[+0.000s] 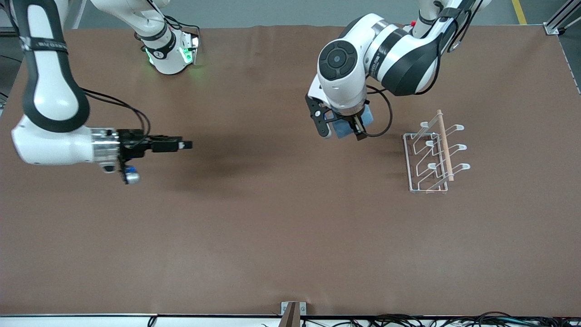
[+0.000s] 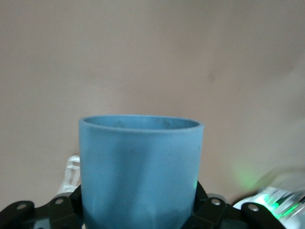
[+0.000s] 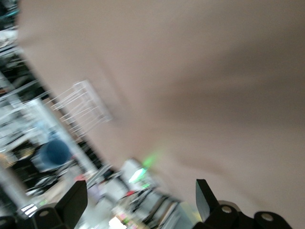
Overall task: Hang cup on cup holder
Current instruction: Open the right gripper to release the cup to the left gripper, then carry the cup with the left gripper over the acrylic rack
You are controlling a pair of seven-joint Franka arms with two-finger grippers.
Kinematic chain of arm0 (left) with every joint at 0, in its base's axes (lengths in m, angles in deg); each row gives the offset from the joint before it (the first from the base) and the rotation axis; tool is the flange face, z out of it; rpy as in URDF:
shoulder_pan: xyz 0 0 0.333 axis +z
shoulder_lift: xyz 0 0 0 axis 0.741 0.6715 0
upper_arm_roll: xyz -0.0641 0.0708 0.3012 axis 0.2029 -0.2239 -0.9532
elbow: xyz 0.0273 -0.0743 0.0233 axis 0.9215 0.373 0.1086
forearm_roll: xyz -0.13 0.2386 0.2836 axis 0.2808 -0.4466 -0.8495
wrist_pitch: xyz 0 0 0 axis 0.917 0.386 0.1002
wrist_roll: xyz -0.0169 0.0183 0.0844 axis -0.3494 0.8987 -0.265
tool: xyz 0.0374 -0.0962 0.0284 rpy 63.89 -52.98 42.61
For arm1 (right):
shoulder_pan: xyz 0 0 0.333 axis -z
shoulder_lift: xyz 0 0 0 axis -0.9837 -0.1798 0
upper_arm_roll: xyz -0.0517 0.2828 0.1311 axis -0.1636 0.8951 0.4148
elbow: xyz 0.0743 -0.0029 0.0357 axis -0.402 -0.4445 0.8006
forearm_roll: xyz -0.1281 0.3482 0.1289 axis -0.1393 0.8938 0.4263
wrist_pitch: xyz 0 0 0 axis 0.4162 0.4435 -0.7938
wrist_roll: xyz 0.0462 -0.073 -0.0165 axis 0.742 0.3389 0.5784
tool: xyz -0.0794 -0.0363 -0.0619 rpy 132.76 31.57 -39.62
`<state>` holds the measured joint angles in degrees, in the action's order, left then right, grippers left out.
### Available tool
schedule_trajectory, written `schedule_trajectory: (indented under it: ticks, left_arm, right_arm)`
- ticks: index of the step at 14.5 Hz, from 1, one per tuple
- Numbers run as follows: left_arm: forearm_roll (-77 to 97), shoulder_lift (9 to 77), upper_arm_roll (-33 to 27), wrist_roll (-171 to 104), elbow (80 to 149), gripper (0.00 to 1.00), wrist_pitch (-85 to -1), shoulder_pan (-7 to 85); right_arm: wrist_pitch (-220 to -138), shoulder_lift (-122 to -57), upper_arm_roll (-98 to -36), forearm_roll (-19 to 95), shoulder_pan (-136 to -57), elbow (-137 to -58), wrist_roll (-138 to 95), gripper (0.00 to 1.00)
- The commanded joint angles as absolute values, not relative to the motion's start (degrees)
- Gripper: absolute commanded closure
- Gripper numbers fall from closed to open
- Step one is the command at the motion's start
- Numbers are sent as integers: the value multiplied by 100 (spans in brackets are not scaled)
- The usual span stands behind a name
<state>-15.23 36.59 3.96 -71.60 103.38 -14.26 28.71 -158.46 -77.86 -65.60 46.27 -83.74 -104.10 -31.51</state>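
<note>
Next, my left gripper lets go of the light blue cup on the cup holder's peg (image 1: 433, 164) that is nearest the metal bracket. The cup is now above the table, beside the holder.
My left gripper (image 1: 343, 130) is shut on the light blue cup (image 1: 368, 116) and holds it above the table, beside the cup holder on the side toward the right arm's end. In the left wrist view the cup (image 2: 140, 171) sits between the black fingers (image 2: 212, 210), rim pointing away. The white wire cup holder (image 1: 433, 154) with its wooden dowel (image 1: 445, 145) stands on the table toward the left arm's end, all prongs bare. My right gripper (image 1: 186, 145) is open and empty, held sideways above the table at the right arm's end. Its wrist view shows the rack (image 3: 83, 107) and cup (image 3: 55, 151) far off.
The brown table (image 1: 272, 236) carries nothing else. The right arm's base (image 1: 170, 50) with green lights stands at the table's edge by the robots. Cables and a bracket (image 1: 292, 313) lie along the edge nearest the front camera.
</note>
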Motion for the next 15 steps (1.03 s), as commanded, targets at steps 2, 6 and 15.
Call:
schedule_trajectory:
  ticks: [2,6,15]
  left_arm:
    - [-2619,3508,391,-8485,10375,100,-1048,3014]
    - [-3684,3534,391,-9052,10620,100,-899,3242]
    - [-6067,4131,339,-9149,11798,100,-863,3490]
  right_arm:
    - [-15965,-7762,-6496,2312,-8113,-9716,-3574,0]
    - [-16352,-7666,-6496,297,-8070,-9445,-3565,0]
    - [-15351,-7156,-6496,152,-7630,-8074,-2811,0]
